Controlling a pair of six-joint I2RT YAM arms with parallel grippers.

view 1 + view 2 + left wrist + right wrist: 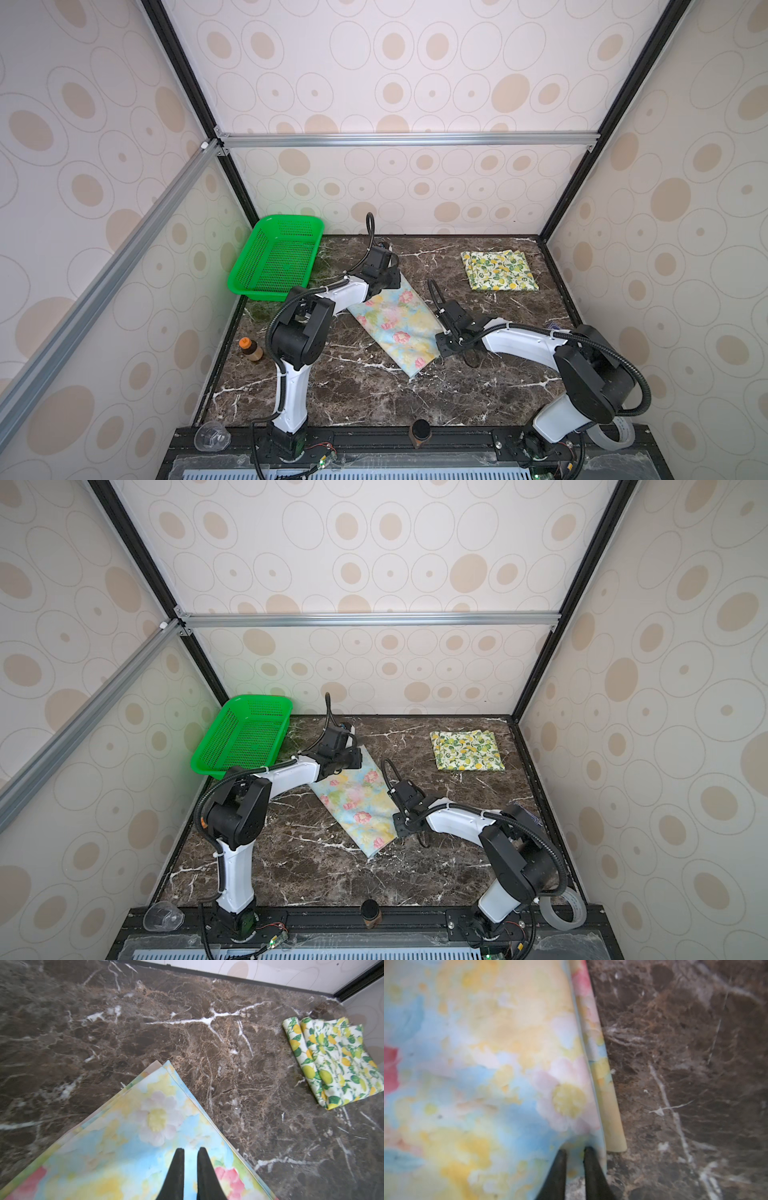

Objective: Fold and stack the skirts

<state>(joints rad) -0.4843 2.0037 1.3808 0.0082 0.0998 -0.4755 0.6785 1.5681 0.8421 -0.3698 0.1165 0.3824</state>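
Observation:
The pastel skirt's top layer stops short of the layer beneath, so my right gripper should retake the top layer's edge point(601, 1142) near the skirt's corner to even them.
The pastel blue-yellow skirt point(395, 328) point(357, 808) with pink flowers lies folded into a long strip, slanting across the middle of the marble table. My left gripper point(394, 280) point(190, 1150) hovers over its far end, fingers a narrow gap apart, with flat cloth point(124, 1147) beneath them. My right gripper point(441, 348) point(574, 1152) is at the strip's near right edge. Its fingers stand slightly apart, and the cloth's edge point(488, 1064) is lifted between them. The lemon-print skirt point(500, 270) point(467, 750) point(332, 1059) lies folded at the back right.
A green mesh basket point(249, 257) point(216, 742) stands at the back left, beside the left arm. A small brown bottle point(249, 349) stands by the left wall. A tape roll point(615, 436), a plastic cup point(212, 436) and a black cylinder point(420, 432) sit along the front rail.

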